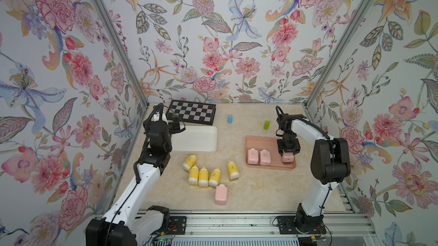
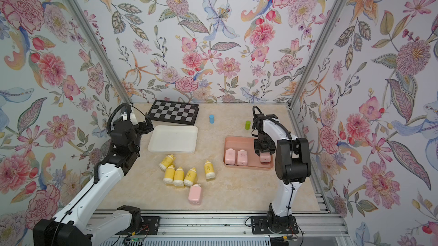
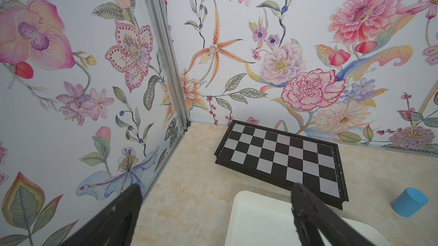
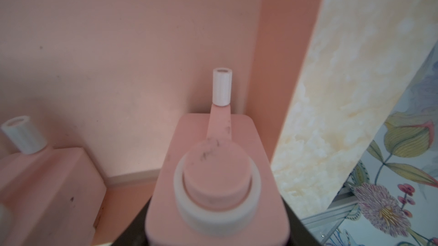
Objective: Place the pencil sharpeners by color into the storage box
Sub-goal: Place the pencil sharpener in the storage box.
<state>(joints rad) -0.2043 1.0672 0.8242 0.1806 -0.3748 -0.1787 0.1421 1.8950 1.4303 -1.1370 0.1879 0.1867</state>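
Next, my right gripper releases the pink sharpener in the pink storage box's front corner (image 1: 289,160) (image 4: 231,189), against the outer side of the box.
Several yellow pencil sharpeners (image 1: 203,176) (image 2: 179,176) lie in a cluster on the table's middle. One pink sharpener (image 1: 221,194) (image 2: 195,194) lies in front of them. Two pink ones (image 1: 253,156) (image 1: 265,157) stand in the pink storage box (image 1: 260,141) (image 2: 237,143). My right gripper (image 1: 288,156) (image 4: 216,233) is shut on a third pink sharpener (image 4: 216,162) (image 2: 265,157), held low inside that box, at its right end. The white storage box (image 1: 196,138) (image 3: 260,221) is empty. My left gripper (image 1: 175,124) (image 3: 216,197) stands open above its far left corner, holding nothing.
A black-and-grey chessboard (image 1: 191,112) (image 3: 282,159) lies at the back left. A small blue cylinder (image 1: 230,119) (image 3: 408,201) and a green cylinder (image 1: 266,125) stand behind the boxes. Flowered walls close the left, back and right sides.
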